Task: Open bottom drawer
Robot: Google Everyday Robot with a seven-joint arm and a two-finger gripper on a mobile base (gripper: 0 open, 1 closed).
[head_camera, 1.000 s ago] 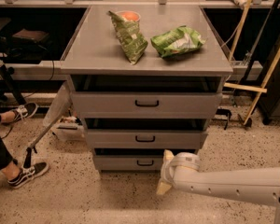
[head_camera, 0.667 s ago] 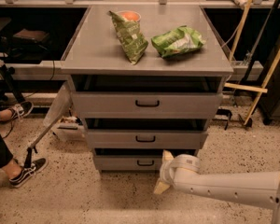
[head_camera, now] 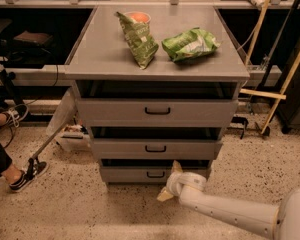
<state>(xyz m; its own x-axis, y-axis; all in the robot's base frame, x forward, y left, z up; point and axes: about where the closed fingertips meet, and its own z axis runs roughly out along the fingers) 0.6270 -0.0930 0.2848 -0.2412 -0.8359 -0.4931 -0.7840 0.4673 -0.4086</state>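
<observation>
The robot's gripper needs to next close on the top edge [head_camera: 170, 168] of the bottom drawer, next to that drawer's black handle.
The bottom drawer [head_camera: 135, 174] is the lowest and narrowest grey front of the three in the grey cabinet, with a small black bar handle [head_camera: 155, 174]. A dark gap shows above its front. My gripper [head_camera: 169, 181] is on a white arm that reaches in from the lower right. It sits just right of the handle, in front of the drawer front near the floor. One beige finger [head_camera: 176, 167] points up at the drawer and another [head_camera: 164, 196] points down toward the floor.
The cabinet top [head_camera: 105, 49] holds two green chip bags [head_camera: 190, 44] and an orange cup [head_camera: 138, 17]. A person's shoe [head_camera: 27, 174] and a cane stand at the left. Wooden poles [head_camera: 285, 79] lean at the right.
My gripper has shifted slightly left, closer to the bottom drawer's handle. The drawers look unmoved.
</observation>
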